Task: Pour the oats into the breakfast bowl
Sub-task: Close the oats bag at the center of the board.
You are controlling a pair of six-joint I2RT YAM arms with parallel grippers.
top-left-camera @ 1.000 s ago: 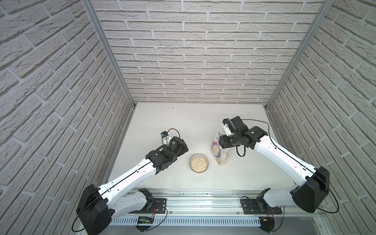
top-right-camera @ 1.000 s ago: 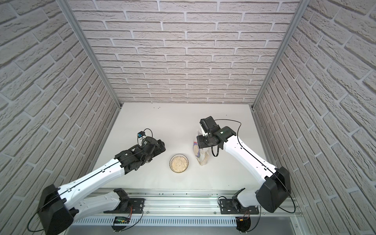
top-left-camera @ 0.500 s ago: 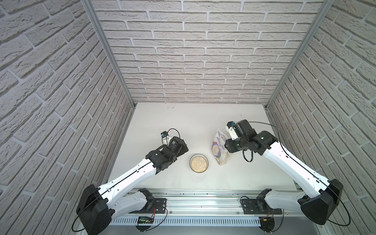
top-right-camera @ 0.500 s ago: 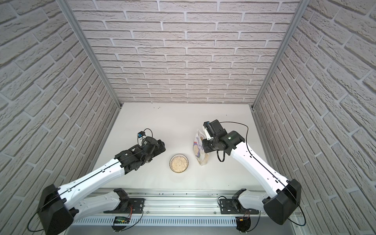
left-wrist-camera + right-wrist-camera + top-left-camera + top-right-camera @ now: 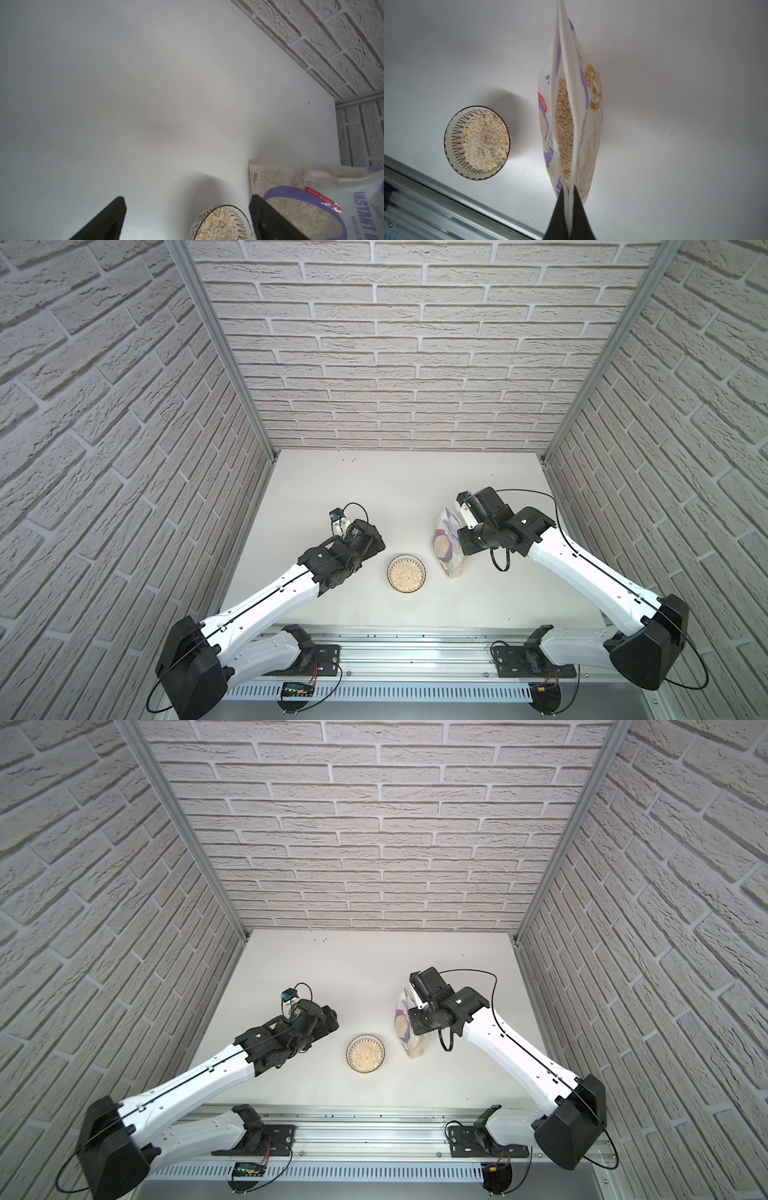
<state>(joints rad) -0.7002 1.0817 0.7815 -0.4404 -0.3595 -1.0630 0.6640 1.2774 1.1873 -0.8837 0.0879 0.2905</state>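
Note:
Next, my right gripper lets go and takes the top edge's far end (image 5: 560,30), because the pouch's opening gapes beyond where it pinches at the near end.
The breakfast bowl (image 5: 409,559) (image 5: 452,143) stands near the table's front edge, filled with pale oats (image 5: 485,143). Just right of it stands the white and purple oatmeal pouch (image 5: 446,547) (image 5: 589,135), upright and with its top gaping. More oats (image 5: 563,124) show inside it. My right gripper (image 5: 568,190) is shut on the pouch's top edge at one end of the opening. It sits at the pouch's right side in both top views (image 5: 462,526) (image 5: 415,1011). My left gripper (image 5: 187,199) (image 5: 372,545) hangs open and empty left of the bowl (image 5: 197,222).
Brick-pattern walls close the white table (image 5: 395,489) on three sides. A metal rail (image 5: 415,651) with both arm bases runs along the front edge, close to the bowl. A few dark specks lie on the table near the back wall.
My right gripper has closed on the pouch's top edge. The pouch, the bowl and the left arm have stayed put.

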